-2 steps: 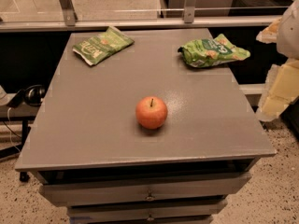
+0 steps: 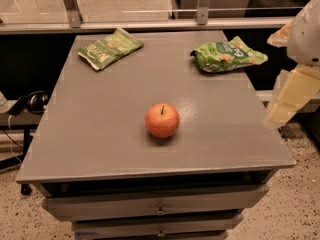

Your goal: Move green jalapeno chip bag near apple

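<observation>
The green jalapeno chip bag is next for my gripper, which should go to it and close on the bag's middle [image 2: 234, 54], to carry it near the apple.
The green jalapeno chip bag [image 2: 227, 55] lies crinkled at the table's far right, bright light green with pictures of pale chips. The red-orange apple [image 2: 162, 120] with a short dark stem stands near the middle of the grey table [image 2: 100, 134], well in front of and left of the bag. My gripper [image 2: 291, 98] shows as pale cream parts under the white arm [image 2: 307, 31] at the right edge of the view. It is off the table's right side, to the right of the bag and apart from it, holding nothing that I can see.
A flatter, duller olive-green bag [image 2: 110, 48] with white lettering lies at the far left of the table. A glass-and-metal rail [image 2: 150, 19] runs behind the table. Drawers [image 2: 160, 209] sit under the front edge. Black headphones [image 2: 30, 101] lie on a low shelf to the left.
</observation>
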{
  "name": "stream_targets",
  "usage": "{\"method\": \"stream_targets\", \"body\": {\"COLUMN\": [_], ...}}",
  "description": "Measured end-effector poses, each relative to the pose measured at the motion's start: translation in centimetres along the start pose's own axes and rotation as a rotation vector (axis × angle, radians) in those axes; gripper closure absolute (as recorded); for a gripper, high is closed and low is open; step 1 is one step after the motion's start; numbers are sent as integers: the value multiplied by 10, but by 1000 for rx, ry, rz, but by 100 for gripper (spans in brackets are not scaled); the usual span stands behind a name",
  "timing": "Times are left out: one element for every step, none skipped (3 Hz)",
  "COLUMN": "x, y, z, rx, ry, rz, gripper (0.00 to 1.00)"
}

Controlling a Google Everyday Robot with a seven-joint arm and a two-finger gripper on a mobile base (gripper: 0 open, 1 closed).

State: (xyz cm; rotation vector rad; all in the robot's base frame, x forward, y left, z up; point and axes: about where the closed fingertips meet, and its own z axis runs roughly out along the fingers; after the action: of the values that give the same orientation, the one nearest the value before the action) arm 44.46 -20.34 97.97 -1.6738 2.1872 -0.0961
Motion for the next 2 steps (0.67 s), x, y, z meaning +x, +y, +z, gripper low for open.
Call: {"method": "stream_targets", "body": {"x": [-38,-78], "y": [-10,-38], "z": [36,66], "rx": [20,89], "ry": [-91,-181], "rz": [8,12], "gripper": [0,0]}}
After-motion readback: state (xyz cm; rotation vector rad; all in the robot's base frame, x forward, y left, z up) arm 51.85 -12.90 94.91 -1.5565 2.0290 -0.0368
